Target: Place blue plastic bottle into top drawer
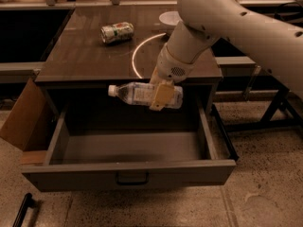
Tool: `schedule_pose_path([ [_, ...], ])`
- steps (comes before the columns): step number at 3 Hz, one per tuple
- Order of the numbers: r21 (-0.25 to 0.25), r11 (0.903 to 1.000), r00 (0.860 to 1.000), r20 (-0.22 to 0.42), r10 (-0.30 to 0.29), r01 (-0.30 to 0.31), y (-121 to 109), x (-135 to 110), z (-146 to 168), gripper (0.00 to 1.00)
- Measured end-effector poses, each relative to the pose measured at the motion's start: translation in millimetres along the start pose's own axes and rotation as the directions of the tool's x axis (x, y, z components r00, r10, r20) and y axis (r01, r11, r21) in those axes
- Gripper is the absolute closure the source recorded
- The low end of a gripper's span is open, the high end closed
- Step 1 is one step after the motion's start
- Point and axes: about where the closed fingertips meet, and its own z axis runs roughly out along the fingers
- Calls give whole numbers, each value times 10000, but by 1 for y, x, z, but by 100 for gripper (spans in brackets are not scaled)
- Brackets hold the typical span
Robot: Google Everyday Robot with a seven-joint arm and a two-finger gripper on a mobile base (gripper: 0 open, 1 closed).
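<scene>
The blue plastic bottle, now sideways in the air over the drawer, will be set down by my gripper on the back part of the open top drawer's grey bottom (156, 121).
The blue plastic bottle (137, 93) is clear with a white cap pointing left and a pale label. It lies sideways in the air over the back of the open top drawer (128, 174), just in front of the desk's front edge. My gripper (160, 94) is shut on the blue plastic bottle around its right half, with a tan finger pad (161, 95) across the label. The drawer is pulled fully out, grey, with a small dark handle (132, 178) on its front. No object shows inside the drawer.
A dented green-and-white can (117, 32) lies on the brown desk top (85, 56) at the back left. A white bowl (169, 18) sits at the back behind my arm. A cardboard flap (21, 117) stands left of the drawer. Metal table legs (270, 112) stand at the right.
</scene>
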Motion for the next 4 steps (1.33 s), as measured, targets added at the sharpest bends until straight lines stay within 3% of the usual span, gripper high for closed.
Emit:
schedule_pose_path([
  [1,377,9990,9995,-194,261,-254,-3,21,31,100],
  [2,1055,9918,9953,-562,788,-726,-12,39,55,100],
  [3,1309,9826,9855,-898,1441,-1318,-16,56,74,100],
  [4,1254,9737,9749,-935,2023,-1900,-18,72,92,92],
])
